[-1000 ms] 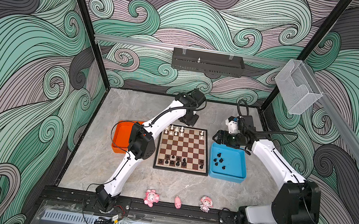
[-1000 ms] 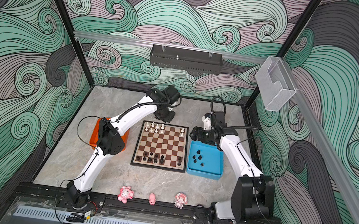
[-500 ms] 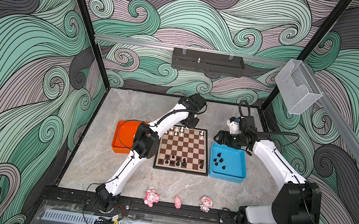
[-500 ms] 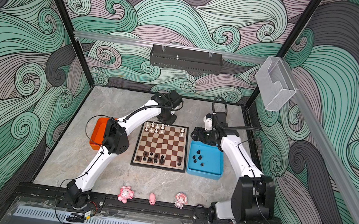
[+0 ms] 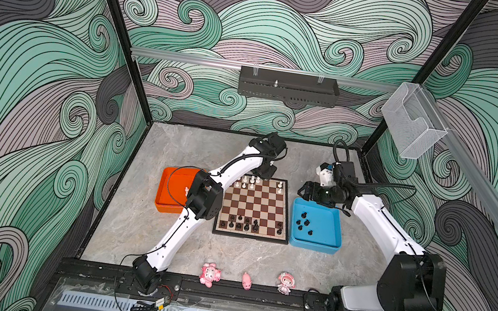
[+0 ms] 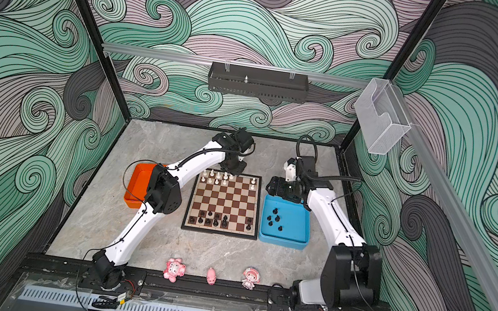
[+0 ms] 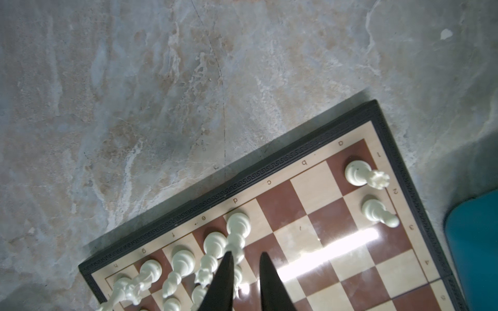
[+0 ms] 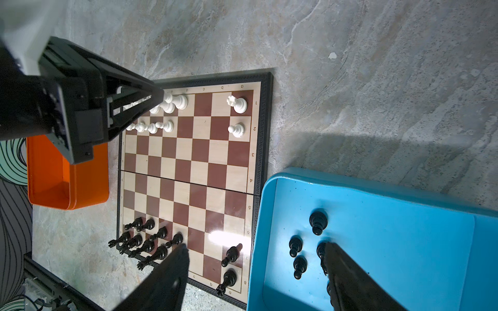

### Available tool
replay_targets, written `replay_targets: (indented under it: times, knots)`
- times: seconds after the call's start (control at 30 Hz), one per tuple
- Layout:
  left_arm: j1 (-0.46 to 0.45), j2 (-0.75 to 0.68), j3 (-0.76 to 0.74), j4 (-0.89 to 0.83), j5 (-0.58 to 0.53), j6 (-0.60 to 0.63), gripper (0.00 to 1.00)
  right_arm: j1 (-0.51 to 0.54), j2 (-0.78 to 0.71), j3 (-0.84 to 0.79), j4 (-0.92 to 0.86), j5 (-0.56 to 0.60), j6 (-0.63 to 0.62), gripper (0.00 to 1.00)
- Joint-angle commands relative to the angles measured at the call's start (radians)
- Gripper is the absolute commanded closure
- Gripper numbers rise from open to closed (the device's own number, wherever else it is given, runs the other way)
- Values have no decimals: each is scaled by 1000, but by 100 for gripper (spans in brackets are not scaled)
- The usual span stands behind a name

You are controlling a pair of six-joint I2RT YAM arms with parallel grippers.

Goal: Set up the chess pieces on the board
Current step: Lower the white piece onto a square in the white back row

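Next, my left gripper opens, takes the tall white piece by its top (image 7: 236,252) and moves it to the middle, because it crowds its neighbour's side of its pale square.
The board (image 5: 253,206) lies mid-table between two trays. White chess pieces (image 5: 250,181) stand on its two far rows, black ones (image 5: 244,225) on its two near rows. More black pieces (image 5: 304,222) lie in the blue tray (image 5: 322,236). My left gripper (image 5: 263,176) hangs over the board's far edge. In the left wrist view its jaws (image 7: 244,255) stand a narrow gap apart with nothing between them, beside a tall white piece (image 7: 238,226). My right gripper (image 8: 255,245) is open wide above the blue tray's far rim (image 5: 305,192).
An orange tray (image 5: 170,191) left of the board holds a white piece (image 5: 186,191) and is partly hidden by my left elbow. Three pink figurines (image 5: 209,273) stand along the table's front edge. A black rack (image 5: 287,85) hangs on the back wall.
My left arm has come down, lowering its gripper at the board's far edge. The right arm has moved slightly to the right.
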Motion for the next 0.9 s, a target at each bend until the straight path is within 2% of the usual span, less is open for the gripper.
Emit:
replay_targets:
  times: [0.0, 0.33, 0.43, 0.6, 0.87]
  knots:
    - [-8, 30, 31, -3, -15, 8, 78, -7, -9, -10, -5, -17, -10, 20]
    - [-8, 28, 31, 3, -17, 11, 77, -11, 3, -9, -1, -31, -8, 20]
    - [-8, 11, 31, 6, -16, 8, 73, -10, 4, -7, 0, -32, -8, 20]
    - [-7, -35, 30, 5, -21, 2, 60, -12, 7, -9, 0, -33, -8, 20]
    - [-6, -65, 28, -42, -48, -19, 59, -12, 5, -9, 0, -36, -8, 21]
